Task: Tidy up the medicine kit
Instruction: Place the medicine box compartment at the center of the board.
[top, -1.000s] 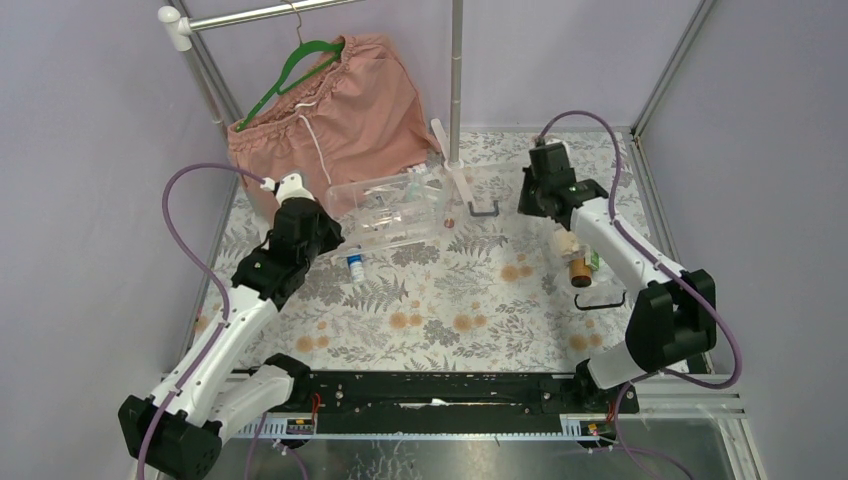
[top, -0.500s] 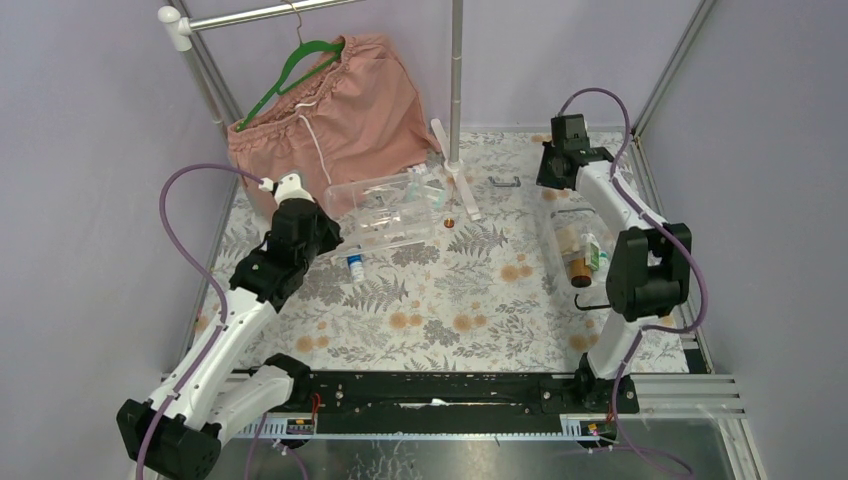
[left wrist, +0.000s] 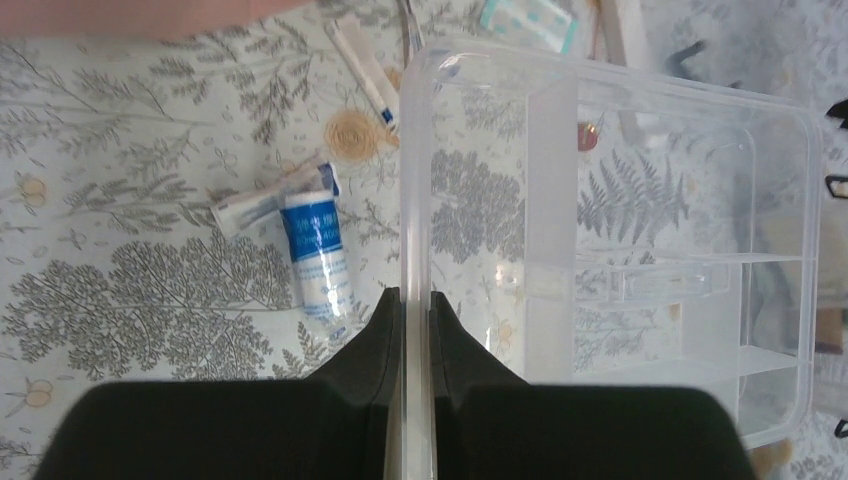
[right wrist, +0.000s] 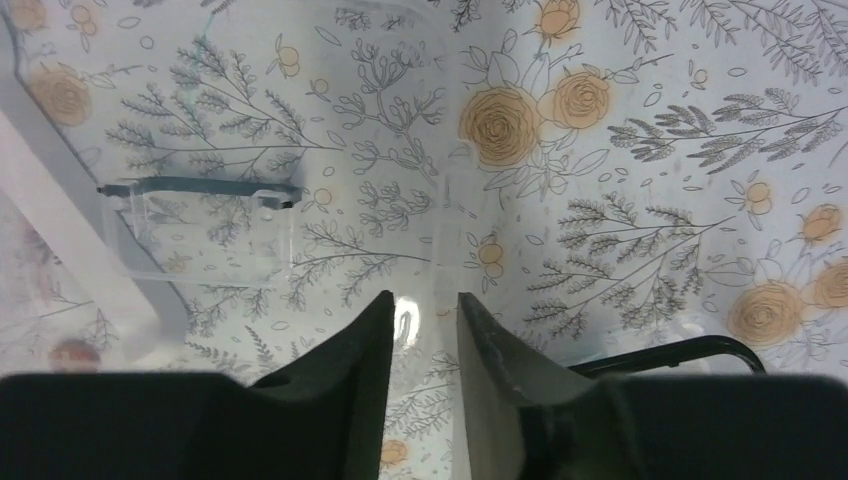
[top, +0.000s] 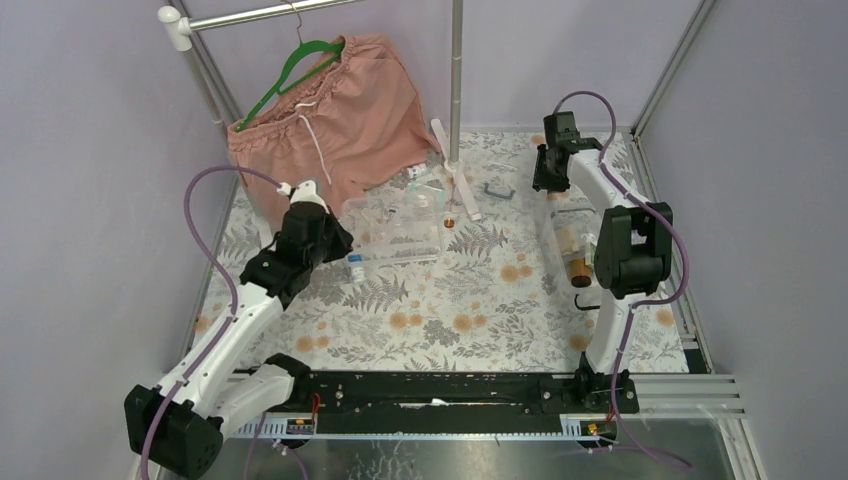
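The left gripper needs to set the clear plastic box, now held up above the table, down on the open table [top: 443, 299] [left wrist: 560, 352] right over the front orange prints.
The clear plastic box [top: 395, 215] of the medicine kit is held up above the table. My left gripper [top: 338, 238] is shut on its left wall; the left wrist view shows my left gripper [left wrist: 415, 300] pinching that clear wall [left wrist: 415, 150]. A blue and white tube [top: 355, 266] lies on the table, lower than the box, and shows in the left wrist view [left wrist: 320, 260]. My right gripper [top: 546, 182] is at the far right. In its wrist view my right gripper [right wrist: 425, 300] is opening at the rim of a clear lid [right wrist: 350, 150] with a grey clip [right wrist: 200, 190].
Pink shorts [top: 330, 110] hang on a rack behind the box; the rack pole [top: 455, 80] stands beside it. A clear container [top: 572, 240] with a brown bottle [top: 580, 270] lies at the right, a black handle [top: 600, 300] near it. Sachets [left wrist: 530, 20] lie behind the box.
My right gripper has come down with the clear lid and its grey clip and begun to open. My left gripper has turned the box slightly and shifted it to the right.
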You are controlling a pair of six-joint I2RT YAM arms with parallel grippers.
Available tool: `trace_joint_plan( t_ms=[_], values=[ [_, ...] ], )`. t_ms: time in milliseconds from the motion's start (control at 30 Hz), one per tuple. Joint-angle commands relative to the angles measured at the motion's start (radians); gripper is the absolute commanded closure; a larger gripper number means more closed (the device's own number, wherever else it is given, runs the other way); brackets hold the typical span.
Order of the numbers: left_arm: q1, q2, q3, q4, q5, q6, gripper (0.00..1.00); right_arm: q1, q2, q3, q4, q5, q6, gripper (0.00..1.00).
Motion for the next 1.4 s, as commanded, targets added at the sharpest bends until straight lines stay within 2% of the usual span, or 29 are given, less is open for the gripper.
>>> trace_joint_plan(
  t_ms=[0, 133, 267, 533, 900, 1033, 1100, 1233, 1367],
  values=[
    [-0.004, 0.012, -0.052, 0.088, 0.065, -0.018, 0.96, -0.006, -0.046, 0.053, -0.028, 0.036, -0.005, 0.59],
    [-0.032, 0.030, -0.094, 0.130, 0.088, -0.051, 0.96, -0.006, -0.094, 0.077, -0.045, 0.036, 0.002, 0.50],
    [-0.096, 0.055, -0.152, 0.197, 0.080, -0.094, 0.97, -0.006, -0.192, 0.048, -0.020, -0.006, 0.030, 0.47],
    [-0.224, 0.137, -0.198, 0.288, 0.001, -0.151, 0.98, -0.005, -0.435, -0.126, 0.094, -0.192, 0.154, 0.44],
    [-0.433, 0.282, -0.287, 0.405, -0.122, -0.259, 0.91, 0.001, -0.632, -0.363, 0.169, -0.371, 0.203, 0.41],
    [-0.452, 0.319, -0.284, 0.409, -0.170, -0.275, 0.82, 0.002, -0.694, -0.453, 0.226, -0.443, 0.234, 0.40],
    [-0.452, 0.322, -0.283, 0.408, -0.189, -0.277, 0.72, 0.003, -0.711, -0.474, 0.237, -0.467, 0.237, 0.40],
    [-0.452, 0.311, -0.270, 0.377, -0.214, -0.272, 0.60, 0.003, -0.734, -0.506, 0.239, -0.502, 0.228, 0.39],
    [-0.452, 0.275, -0.243, 0.308, -0.248, -0.259, 0.56, 0.003, -0.753, -0.533, 0.229, -0.518, 0.198, 0.38]
  ],
)
